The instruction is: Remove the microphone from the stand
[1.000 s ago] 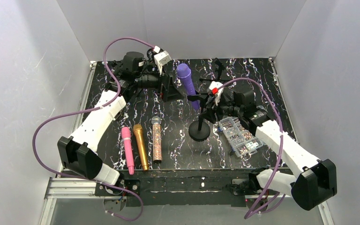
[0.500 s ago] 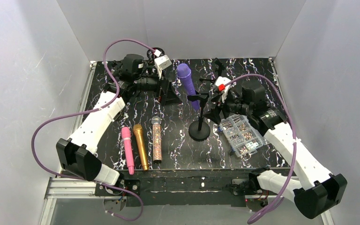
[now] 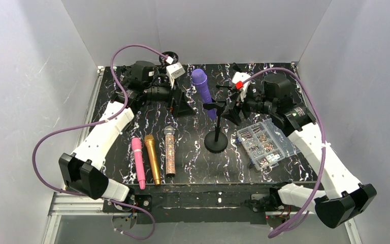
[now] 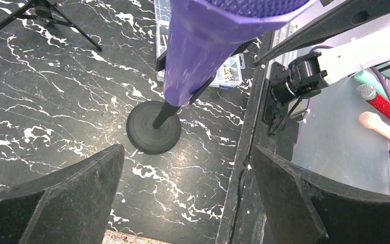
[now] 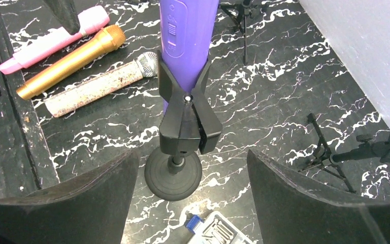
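I need to close my left gripper on the upper body (image 3: 205, 94) (image 4: 197, 51) of the purple microphone, between its mesh head and the black clip of the stand.
The purple microphone (image 3: 201, 87) sits tilted in the black clip (image 3: 214, 107) of the round-based stand (image 3: 216, 142). My left gripper (image 3: 184, 104) is open, just left of the microphone, not touching it. My right gripper (image 3: 230, 110) is open, just right of the clip, and empty. In the left wrist view the microphone (image 4: 208, 46) rises above the stand base (image 4: 154, 127), ahead of my open gripper (image 4: 188, 195). In the right wrist view the microphone (image 5: 185, 30), clip (image 5: 185, 119) and base (image 5: 172, 175) lie ahead of my open gripper (image 5: 190, 195).
A pink microphone (image 3: 138, 160), a gold one (image 3: 152, 158) and a glittery silver one (image 3: 169, 151) lie at the front left. A clear parts box (image 3: 264, 143) sits right of the stand. Small black tripods (image 3: 235, 76) stand at the back.
My right arm has risen and swung back and right, its gripper drawing away from the stand post to beside the clip. My left gripper has shifted slightly left. The microphone has not moved.
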